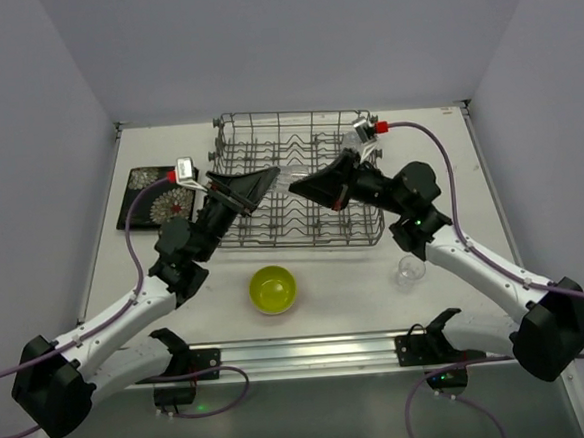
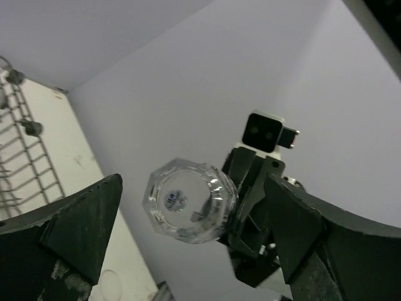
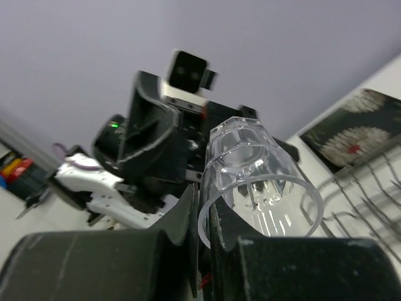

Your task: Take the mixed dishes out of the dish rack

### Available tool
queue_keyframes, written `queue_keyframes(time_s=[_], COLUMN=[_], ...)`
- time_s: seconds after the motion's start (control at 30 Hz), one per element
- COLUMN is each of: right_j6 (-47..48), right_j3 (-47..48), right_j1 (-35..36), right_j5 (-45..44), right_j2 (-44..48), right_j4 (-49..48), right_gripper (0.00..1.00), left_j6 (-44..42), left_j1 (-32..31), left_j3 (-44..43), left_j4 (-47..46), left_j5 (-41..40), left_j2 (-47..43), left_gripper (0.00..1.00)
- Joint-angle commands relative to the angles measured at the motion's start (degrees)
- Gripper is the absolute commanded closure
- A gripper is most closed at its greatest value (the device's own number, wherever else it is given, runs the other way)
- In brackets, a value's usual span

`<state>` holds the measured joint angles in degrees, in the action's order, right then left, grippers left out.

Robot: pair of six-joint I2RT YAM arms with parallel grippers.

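My right gripper is going to release the clear glass, now hanging on its side above the dish rack, on the table (image 1: 430, 180) next to the rack, behind the other glass.
A small clear glass (image 1: 286, 173) hangs on its side above the dish rack (image 1: 295, 113), between my two grippers. My right gripper (image 1: 300, 186) is shut on its rim, one finger inside and one outside, as the right wrist view shows on the glass (image 3: 260, 182). My left gripper (image 1: 264, 185) faces it with its jaws spread wide either side of the glass's base (image 2: 188, 200), not touching it. The yellow-green bowl (image 1: 273, 288) sits on the table in front of the rack. A black flowered plate (image 1: 155, 195) lies left of the rack.
Another clear glass (image 1: 410, 269) stands on the table under my right forearm. The rack's upright tines (image 1: 302, 218) lie just below both grippers. Walls close the table on the left, back and right.
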<state>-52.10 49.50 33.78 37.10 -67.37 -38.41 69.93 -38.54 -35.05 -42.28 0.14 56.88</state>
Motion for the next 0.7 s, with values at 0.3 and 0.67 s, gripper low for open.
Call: queue_keyframes(time_s=[0.3,0.67], right_j6=[26.53,31.71], right_j3=[13.26,40.85], right_j1=[-20.39,-35.89], right_j5=[-37.71,-44.47], right_j2=[4.71,-31.38], right_j4=[58.77,84.46], right_gripper=[1.00,1.00], left_j6=[-31.96,-38.28], left_j1=[0.14,0.14], left_j3=[-16.63,-21.46], left_j4=[36.30,42.19], left_j5=[-27.12,-10.78], left_j2=[-5.46,1.39], left_gripper=[0.00,0.00])
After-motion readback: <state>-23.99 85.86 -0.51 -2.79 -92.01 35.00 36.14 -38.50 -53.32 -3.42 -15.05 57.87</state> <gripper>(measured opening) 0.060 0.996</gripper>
